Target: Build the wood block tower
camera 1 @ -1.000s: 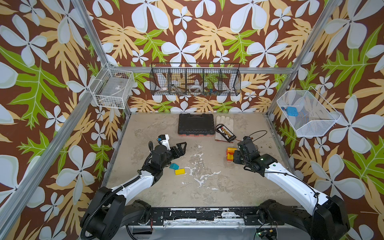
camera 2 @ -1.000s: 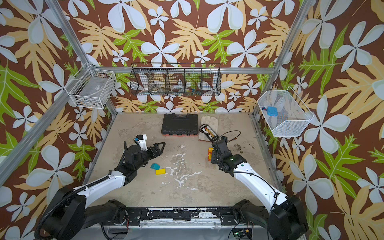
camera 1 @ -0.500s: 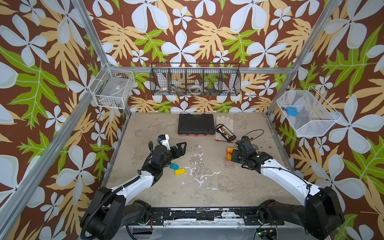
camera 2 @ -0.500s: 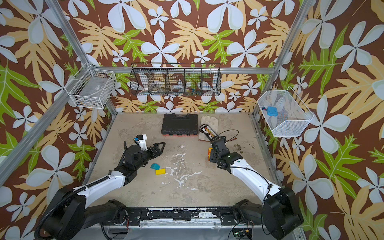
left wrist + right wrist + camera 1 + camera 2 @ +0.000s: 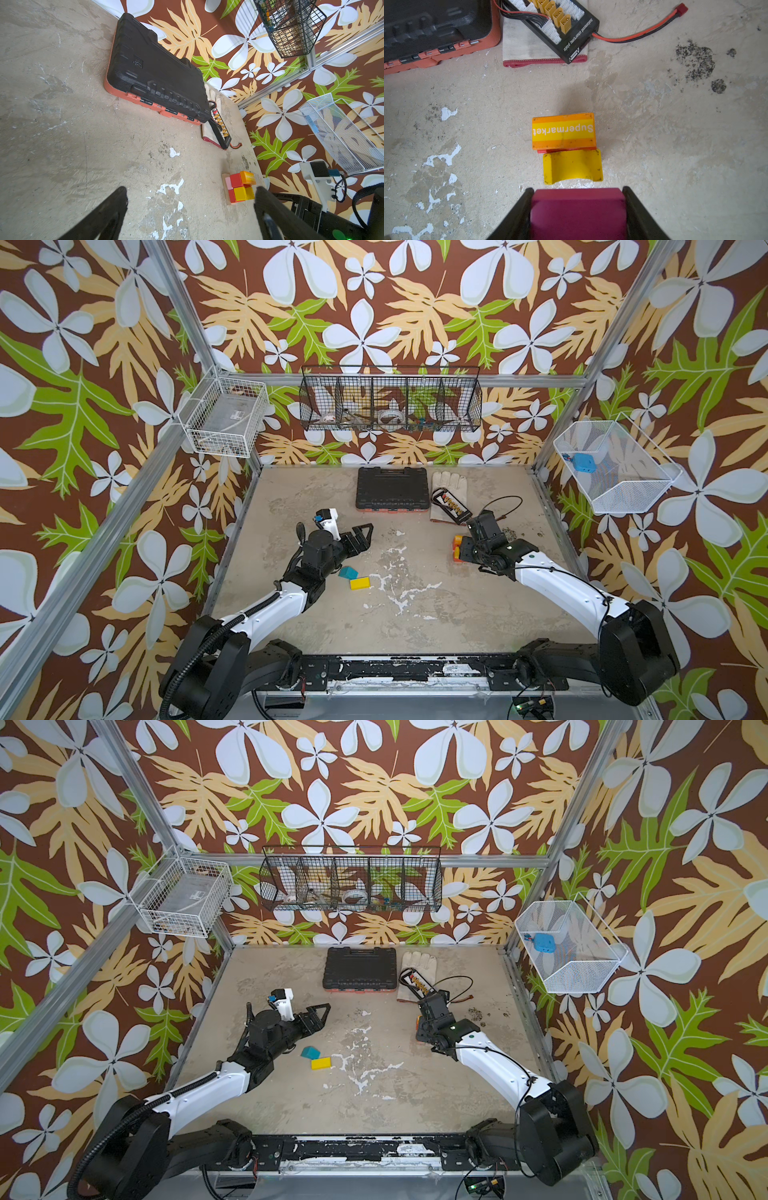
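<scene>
The robot's right gripper will set the magenta block down on the yellow arch (image 5: 461,548) (image 5: 573,166) next to the orange Supermarket block.
The tower (image 5: 239,187) is a low stack on a tan plank (image 5: 224,182): red and pink blocks, with an orange "Supermarket" block (image 5: 563,131) and a yellow arch (image 5: 572,166) on top. In both top views it shows at the right (image 5: 457,546) (image 5: 417,1020), mostly behind my right gripper (image 5: 465,551). That gripper (image 5: 578,192) is shut on a magenta block (image 5: 578,214), held just beside the yellow arch. My left gripper (image 5: 363,536) (image 5: 190,191) stands open and empty over bare floor. A teal block (image 5: 347,571) and a yellow block (image 5: 360,583) lie beside the left arm.
A black tool case (image 5: 392,488) lies at the back. Right of it are a white glove (image 5: 449,487) and a black charging board (image 5: 560,25) with a red cable (image 5: 643,31). Wire baskets (image 5: 390,400) hang on the walls.
The right arm has edged slightly toward the tower with the magenta block still in its jaws. The left arm has not moved.
</scene>
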Controlling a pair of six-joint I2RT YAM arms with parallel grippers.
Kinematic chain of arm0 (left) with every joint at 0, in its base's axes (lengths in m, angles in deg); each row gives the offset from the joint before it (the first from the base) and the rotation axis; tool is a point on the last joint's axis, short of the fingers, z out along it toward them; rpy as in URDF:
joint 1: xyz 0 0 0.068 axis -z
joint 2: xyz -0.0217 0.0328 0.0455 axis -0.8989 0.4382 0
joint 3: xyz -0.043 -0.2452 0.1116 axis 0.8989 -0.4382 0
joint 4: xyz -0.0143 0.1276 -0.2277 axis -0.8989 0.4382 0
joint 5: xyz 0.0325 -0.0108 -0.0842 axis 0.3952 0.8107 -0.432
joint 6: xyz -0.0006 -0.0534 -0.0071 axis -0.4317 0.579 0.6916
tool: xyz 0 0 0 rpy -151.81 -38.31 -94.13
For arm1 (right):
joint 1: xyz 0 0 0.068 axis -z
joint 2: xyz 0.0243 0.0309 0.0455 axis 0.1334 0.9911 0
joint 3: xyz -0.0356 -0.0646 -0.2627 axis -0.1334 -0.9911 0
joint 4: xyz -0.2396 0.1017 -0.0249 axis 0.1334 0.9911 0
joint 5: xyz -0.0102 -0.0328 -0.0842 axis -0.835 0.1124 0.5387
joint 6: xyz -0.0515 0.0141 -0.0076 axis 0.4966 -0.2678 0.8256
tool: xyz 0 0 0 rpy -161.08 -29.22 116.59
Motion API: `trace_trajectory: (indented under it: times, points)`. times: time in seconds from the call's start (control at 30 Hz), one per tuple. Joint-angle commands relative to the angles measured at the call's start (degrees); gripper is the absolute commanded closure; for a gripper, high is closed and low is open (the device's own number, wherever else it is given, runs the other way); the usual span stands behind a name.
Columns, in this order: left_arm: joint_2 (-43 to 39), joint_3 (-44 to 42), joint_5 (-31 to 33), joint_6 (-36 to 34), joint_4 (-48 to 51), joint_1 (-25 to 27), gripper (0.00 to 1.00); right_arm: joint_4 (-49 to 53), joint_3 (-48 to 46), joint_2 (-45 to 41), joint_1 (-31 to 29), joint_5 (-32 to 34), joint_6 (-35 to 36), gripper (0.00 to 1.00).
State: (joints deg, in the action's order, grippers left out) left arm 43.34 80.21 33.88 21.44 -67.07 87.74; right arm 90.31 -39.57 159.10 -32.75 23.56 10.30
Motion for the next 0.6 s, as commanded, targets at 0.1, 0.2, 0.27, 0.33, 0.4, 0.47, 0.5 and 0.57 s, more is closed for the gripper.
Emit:
trace_trajectory:
  times: [0.1, 0.2, 0.27, 0.33, 0.4, 0.47, 0.5, 0.57]
  points:
    - [-0.01, -0.02, 0.32, -0.20, -1.33, 0.01, 0.04, -0.45, 0.20, 0.76, -0.16, 1.02, -0.77, 0.53]
    - [-0.02, -0.02, 0.32, -0.24, -1.33, 0.03, 0.04, -0.60, 0.25, 1.44, -0.29, 1.02, -0.76, 0.53]
    - [-0.05, -0.02, 0.26, -0.24, -1.33, 0.01, 0.04, -0.70, 0.31, 1.79, -0.32, 1.11, -0.81, 0.52]
    - [0.00, -0.02, 0.32, -0.24, -1.36, 0.00, 0.04, -0.88, 0.31, 2.31, -0.32, 0.93, -0.83, 0.51]
    - [0.10, -0.02, 0.33, -0.24, -1.33, 0.00, 0.04, -0.98, 0.53, 2.75, -0.33, 0.76, -0.84, 0.50]
    - [0.20, -0.02, 0.31, -0.21, -1.34, 0.02, 0.04, -1.08, 0.70, 3.23, -0.42, 0.76, -0.87, 0.49]
    - [0.14, -0.02, 0.28, -0.24, -1.33, 0.03, 0.04, -1.11, 0.80, 3.50, -0.43, 0.76, -0.87, 0.48]
    - [0.20, -0.02, 0.33, -0.23, -1.33, 0.00, 0.04, -1.15, 0.97, 3.88, -0.56, 0.76, -0.80, 0.47]
